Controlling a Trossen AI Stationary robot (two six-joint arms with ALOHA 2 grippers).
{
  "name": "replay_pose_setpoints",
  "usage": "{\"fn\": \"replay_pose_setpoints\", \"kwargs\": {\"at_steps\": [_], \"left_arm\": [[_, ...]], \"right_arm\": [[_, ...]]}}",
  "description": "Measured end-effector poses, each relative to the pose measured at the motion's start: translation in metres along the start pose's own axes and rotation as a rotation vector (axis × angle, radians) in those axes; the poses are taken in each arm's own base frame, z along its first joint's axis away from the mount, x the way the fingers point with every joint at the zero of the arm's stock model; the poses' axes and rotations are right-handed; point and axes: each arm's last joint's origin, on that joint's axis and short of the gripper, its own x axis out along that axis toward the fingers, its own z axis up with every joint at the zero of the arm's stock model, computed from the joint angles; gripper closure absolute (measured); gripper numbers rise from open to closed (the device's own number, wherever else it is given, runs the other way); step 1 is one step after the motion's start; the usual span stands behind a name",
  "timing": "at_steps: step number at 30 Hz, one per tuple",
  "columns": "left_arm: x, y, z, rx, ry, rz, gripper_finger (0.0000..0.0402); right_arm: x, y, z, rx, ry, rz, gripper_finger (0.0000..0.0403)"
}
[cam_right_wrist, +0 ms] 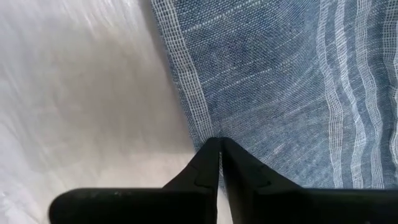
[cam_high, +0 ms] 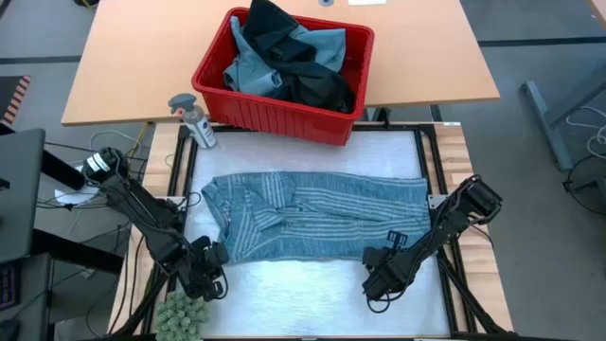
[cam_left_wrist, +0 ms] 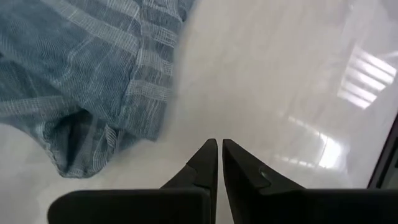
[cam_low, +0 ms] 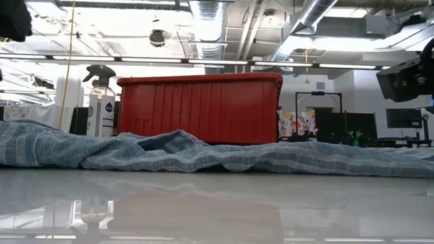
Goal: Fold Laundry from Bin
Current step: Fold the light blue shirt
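Note:
The shut fingers of my left gripper are over the white table next to the garment, so I need to open them and grab the garment's near corner (cam_left_wrist: 150,133) before pulling.
A grey-blue striped garment (cam_high: 317,216) (cam_low: 203,152) lies spread flat across the middle of the white table top. The red bin (cam_high: 275,118) (cam_low: 200,108) stands behind it and holds more laundry (cam_high: 284,62), light blue and black. My left gripper (cam_high: 213,282) (cam_left_wrist: 217,144) is shut. It hangs over bare table just off the garment's near left corner (cam_left_wrist: 74,155) and touches nothing. My right gripper (cam_high: 374,270) (cam_right_wrist: 219,142) points down, shut, with its tips at the garment's near edge, toward the right end. My right gripper comes from above, pointing steeply down, and its shut fingertips (cam_right_wrist: 208,155) meet the pale hem of the garment's near edge (cam_right_wrist: 186,106). The fingers themselves hide the tips. I cannot tell whether any cloth is caught between them. The garment lies flat on the table.
A spray bottle (cam_high: 194,118) (cam_low: 102,102) stands left of the bin. A green fuzzy object (cam_high: 182,317) lies at the table's near left corner, close to my left arm. Bare white table shows along the near edge (cam_high: 294,294) between the two grippers.

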Motion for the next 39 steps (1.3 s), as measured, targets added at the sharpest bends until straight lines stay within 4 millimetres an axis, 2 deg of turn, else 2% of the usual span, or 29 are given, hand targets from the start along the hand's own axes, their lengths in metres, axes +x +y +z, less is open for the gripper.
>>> {"fn": "replay_pose_setpoints", "kwargs": {"at_steps": [5,11,15,19,29,39], "left_arm": [[-0.004,-0.003,-0.006,0.005,-0.061,-0.010,0.0360],[-0.007,-0.005,-0.006,0.038,-0.057,-0.048,0.0276],[-0.006,0.003,-0.005,0.020,-0.046,0.030,0.0216],[-0.006,0.015,-0.003,-0.074,-0.075,0.151,0.0179],[-0.005,0.015,-0.002,-0.073,-0.122,0.163,0.0168],[0.017,0.011,-0.006,-0.090,-0.103,0.226,0.0168]], "right_arm": [[0.000,0.002,-0.001,-0.002,-0.023,0.005,0.0338],[0.000,0.003,-0.002,-0.005,-0.029,0.004,0.0318],[0.000,0.003,-0.002,-0.003,-0.028,0.004,0.0311],[0.000,0.003,-0.002,-0.003,-0.029,0.005,0.0310],[0.000,0.003,-0.002,-0.004,-0.028,0.005,0.0310],[0.000,0.003,-0.002,-0.006,-0.028,0.005,0.0310]]}}
